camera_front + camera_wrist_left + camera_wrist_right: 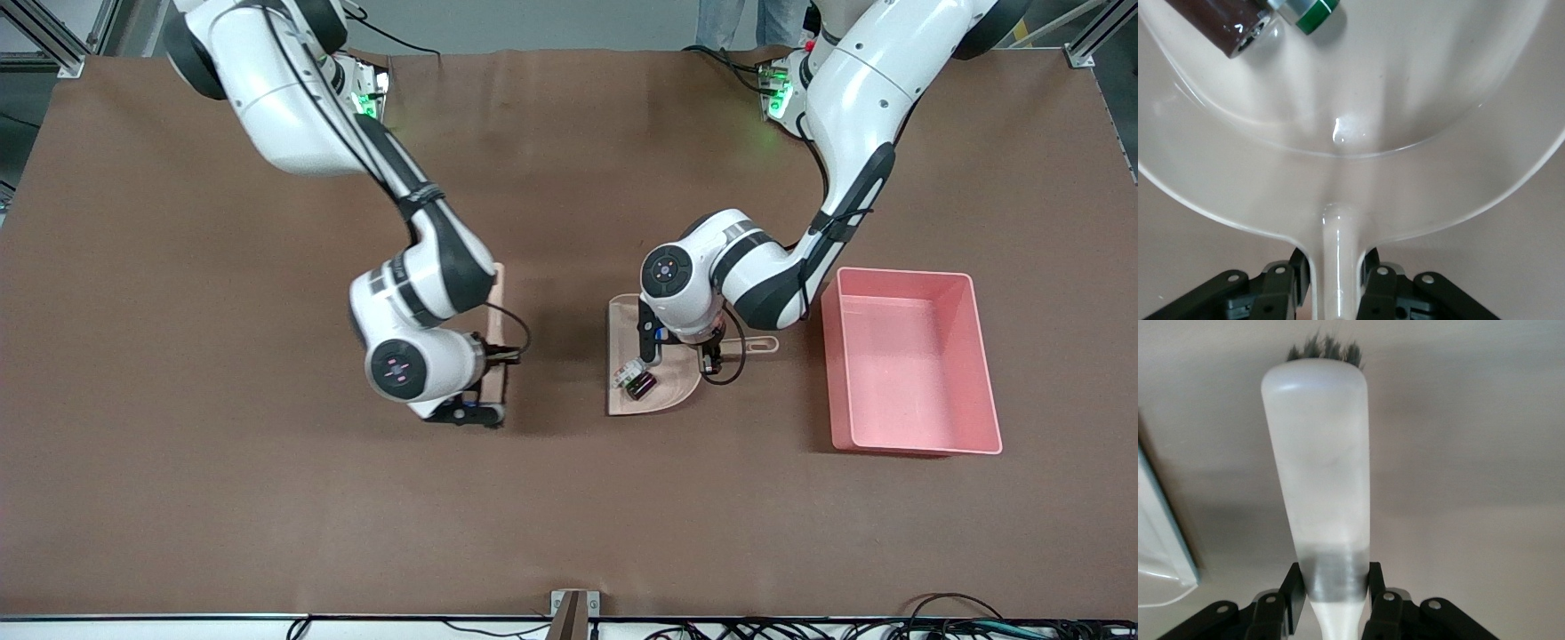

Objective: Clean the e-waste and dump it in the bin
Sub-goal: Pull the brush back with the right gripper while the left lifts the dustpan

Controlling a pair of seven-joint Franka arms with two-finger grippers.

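Note:
My right gripper is holding the beige brush. It will let go of it on the bare brown cloth (281,340) behind its wrist, away from the dustpan.
Two pieces of e-waste lie in the beige dustpan (677,373): a white-grey component (625,371) with a green patch and a dark brown block (641,384). In the left wrist view both rest at the pan's (1371,100) open end, the block (1221,27) beside the green-tipped component (1310,12). My left gripper (711,351) (1336,263) is shut on the dustpan's handle. The pink bin (902,356) stands open-topped beside the dustpan, toward the left arm's end of the table. My right gripper (500,357) (1336,581) is shut on the beige brush (499,289) (1321,467), whose black bristles (1325,350) point away from it.
Brown cloth (267,498) covers the whole table. The brush and the right arm are level with the dustpan, toward the right arm's end, with a strip of bare cloth between them. Cables run along the table edge nearest the front camera (800,627).

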